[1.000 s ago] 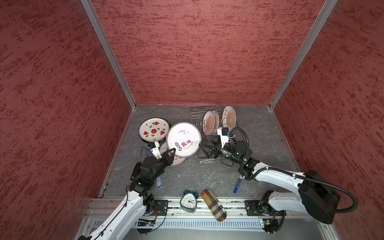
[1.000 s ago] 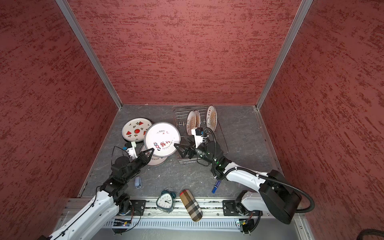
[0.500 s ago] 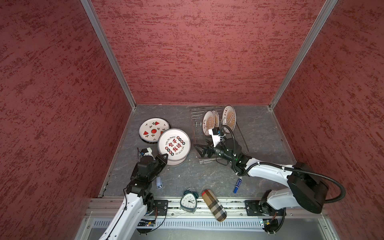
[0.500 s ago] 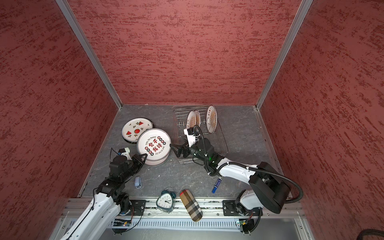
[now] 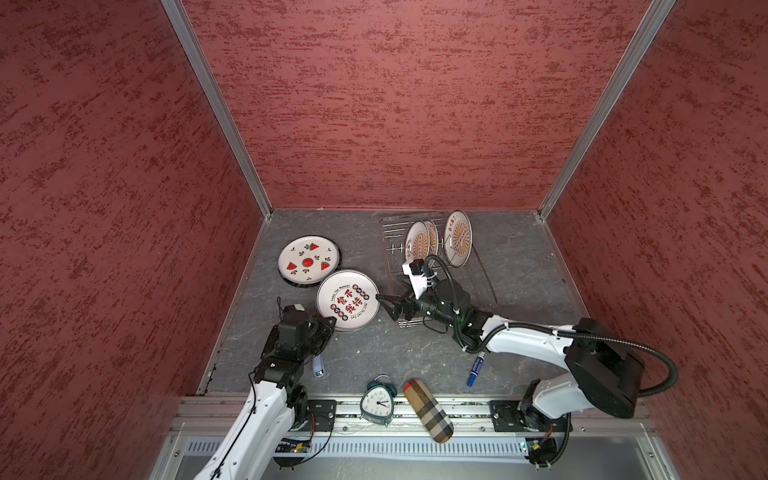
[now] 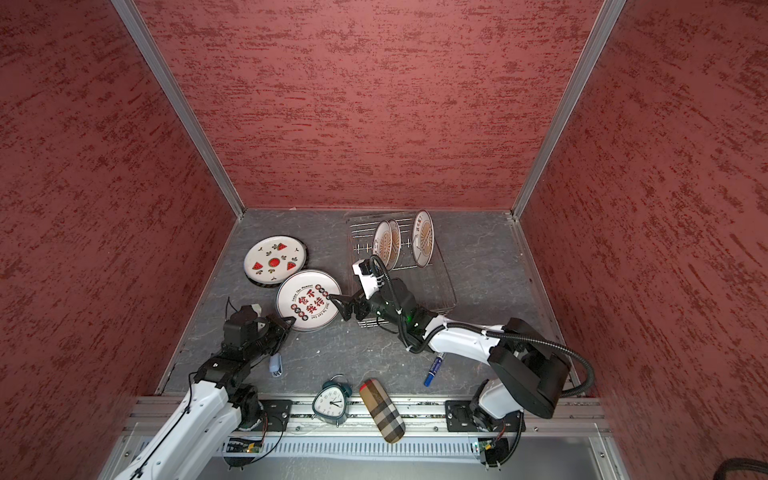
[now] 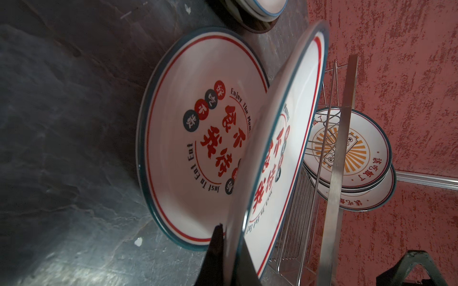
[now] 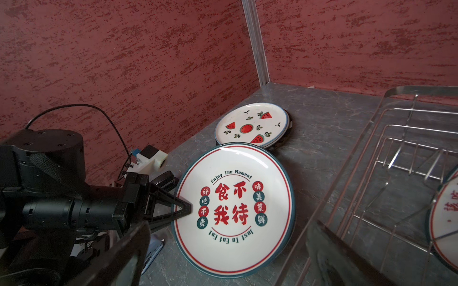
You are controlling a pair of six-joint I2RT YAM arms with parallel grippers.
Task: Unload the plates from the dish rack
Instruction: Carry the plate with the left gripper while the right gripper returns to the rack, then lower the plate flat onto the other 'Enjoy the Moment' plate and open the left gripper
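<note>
The red-character plate, now tilted over a second one, will be let go by my left gripper on top of the matching plate (image 5: 348,303) (image 7: 220,139) lying flat on the table.
My left gripper (image 5: 330,322) is shut on the near rim of a red-character plate (image 5: 348,300), with one fingertip (image 7: 215,247) on top of the rim. In the left wrist view this plate (image 7: 285,123) tilts over a second, matching plate (image 7: 198,136) that lies flat on the table. My right gripper (image 5: 388,307) stands open just right of the held plate, holding nothing. The dish rack (image 5: 482,286) behind it holds upright plates with orange sunbursts (image 5: 417,245) (image 5: 457,237). A watermelon plate (image 5: 307,259) lies stacked at the far left.
Along the front edge stand a green alarm clock (image 5: 376,401) and a plaid case (image 5: 428,409). A blue marker (image 5: 476,368) lies under my right arm. A small white and blue item (image 5: 318,365) lies beside my left arm. Red walls close in three sides.
The held red-character plate has moved left and down, from a raised tilt near the rack to over the matching plate. My left arm has drawn back, and the open right gripper has followed leftward.
</note>
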